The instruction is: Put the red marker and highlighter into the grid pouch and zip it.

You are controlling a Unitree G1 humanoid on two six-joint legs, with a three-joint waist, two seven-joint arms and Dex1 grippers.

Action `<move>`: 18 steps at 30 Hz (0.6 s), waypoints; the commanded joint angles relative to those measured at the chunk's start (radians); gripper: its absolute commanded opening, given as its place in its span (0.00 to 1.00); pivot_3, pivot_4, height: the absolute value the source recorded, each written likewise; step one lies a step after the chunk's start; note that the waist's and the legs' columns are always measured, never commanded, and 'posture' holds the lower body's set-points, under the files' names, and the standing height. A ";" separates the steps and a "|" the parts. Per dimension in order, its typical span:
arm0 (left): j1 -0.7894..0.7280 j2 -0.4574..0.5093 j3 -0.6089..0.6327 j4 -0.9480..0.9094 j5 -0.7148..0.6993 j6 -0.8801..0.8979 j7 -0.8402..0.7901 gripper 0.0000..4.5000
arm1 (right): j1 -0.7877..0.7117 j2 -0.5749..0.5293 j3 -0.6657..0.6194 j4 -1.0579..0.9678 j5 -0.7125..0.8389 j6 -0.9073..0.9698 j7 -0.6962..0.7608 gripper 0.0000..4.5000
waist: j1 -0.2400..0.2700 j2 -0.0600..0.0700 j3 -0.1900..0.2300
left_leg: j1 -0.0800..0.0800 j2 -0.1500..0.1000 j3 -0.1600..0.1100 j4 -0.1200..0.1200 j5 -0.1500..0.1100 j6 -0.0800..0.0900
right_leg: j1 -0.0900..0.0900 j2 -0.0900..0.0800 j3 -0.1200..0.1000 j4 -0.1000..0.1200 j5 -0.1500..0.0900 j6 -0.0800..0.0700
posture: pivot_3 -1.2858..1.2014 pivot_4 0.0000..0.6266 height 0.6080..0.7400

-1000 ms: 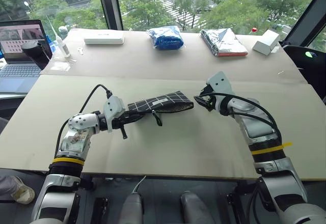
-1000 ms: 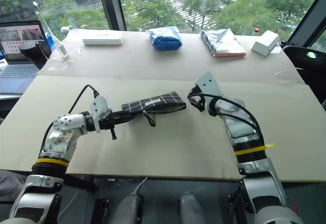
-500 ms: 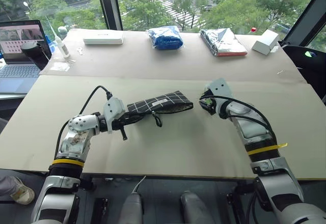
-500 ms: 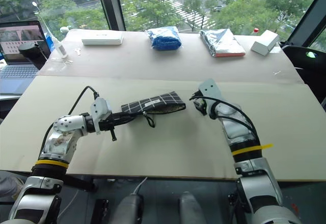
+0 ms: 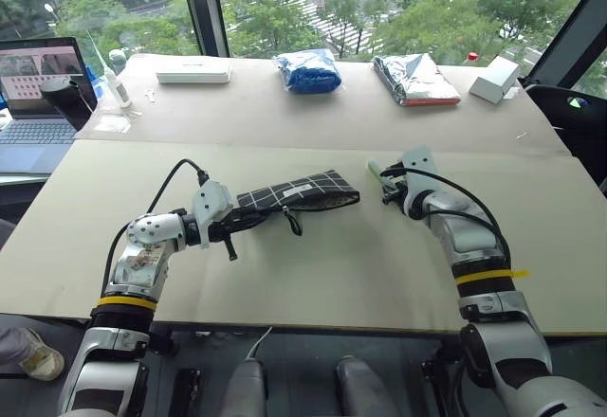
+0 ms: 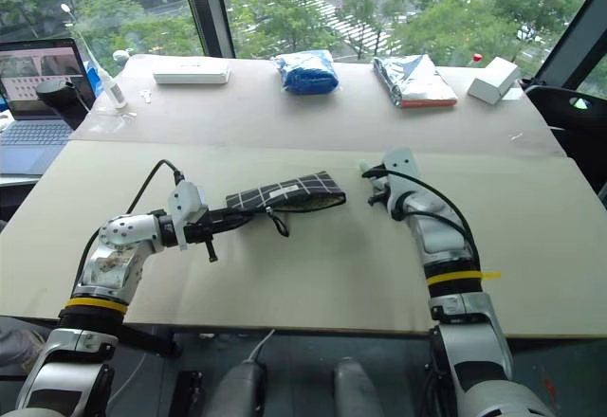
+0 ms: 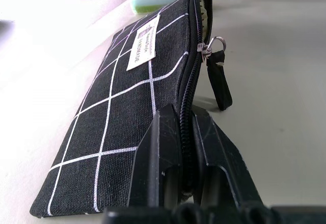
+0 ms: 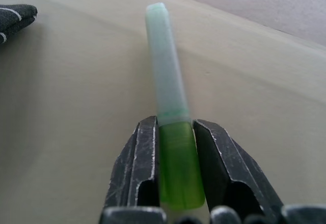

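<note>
I need to use my right gripper to set the light green highlighter down inside the gaping opening of the grid pouch (image 5: 325, 201).
The grid pouch (image 5: 302, 190), black with white lines, lies mid-table with its edge lifted. My left gripper (image 7: 186, 128) is shut on its near end along the zip. The black zip-pull strap (image 7: 220, 79) hangs near the middle of the pouch, and the mouth gapes from there to the far end. To the right, the light green highlighter (image 8: 170, 107) is held up off the table, its pale end (image 5: 374, 165) pointing away. My right gripper (image 8: 175, 132) is shut on its green end, and its fingers (image 5: 390, 188) are up above the table. The red marker is out of view.
A blue bag (image 5: 308, 70), a silver packet (image 5: 414, 78) and two white boxes (image 5: 495, 78) (image 5: 193, 73) sit along the far table. A laptop (image 5: 36, 95) and a bottle (image 5: 114, 83) stand at the far left. The table's front edge (image 5: 313, 323) runs close below both arms.
My right gripper has turned above the table, shifted right and stayed shut on the highlighter. The left gripper and the pouch have not moved.
</note>
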 commanded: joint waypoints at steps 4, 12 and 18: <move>-0.010 0.004 0.006 -0.024 -0.012 -0.010 0.004 0.00 | 0.006 -0.011 -0.012 -0.016 0.004 -0.001 0.001 0.12 | 0.000 0.000 0.000 | 0.000 0.000 0.000 0.000 0.000 0.000 | 0.000 0.000 0.000 0.000 0.000 0.000 | 0.52 0.24 1.00; -0.015 0.006 0.006 -0.020 -0.013 -0.009 0.000 0.00 | 0.027 -0.114 -0.004 -0.212 0.040 -0.330 0.219 0.12 | -0.001 0.002 0.002 | -0.002 0.000 0.000 0.000 0.000 0.000 | -0.001 0.000 0.000 -0.001 0.000 0.000 | 0.52 0.24 1.00; -0.015 0.009 0.006 -0.023 -0.014 -0.006 -0.003 0.00 | 0.146 -0.358 -0.019 -0.336 0.092 -0.579 0.511 0.12 | 0.005 0.002 0.002 | -0.002 0.000 0.000 0.000 0.000 0.000 | 0.000 0.000 0.000 -0.002 -0.001 0.001 | 0.52 0.24 1.00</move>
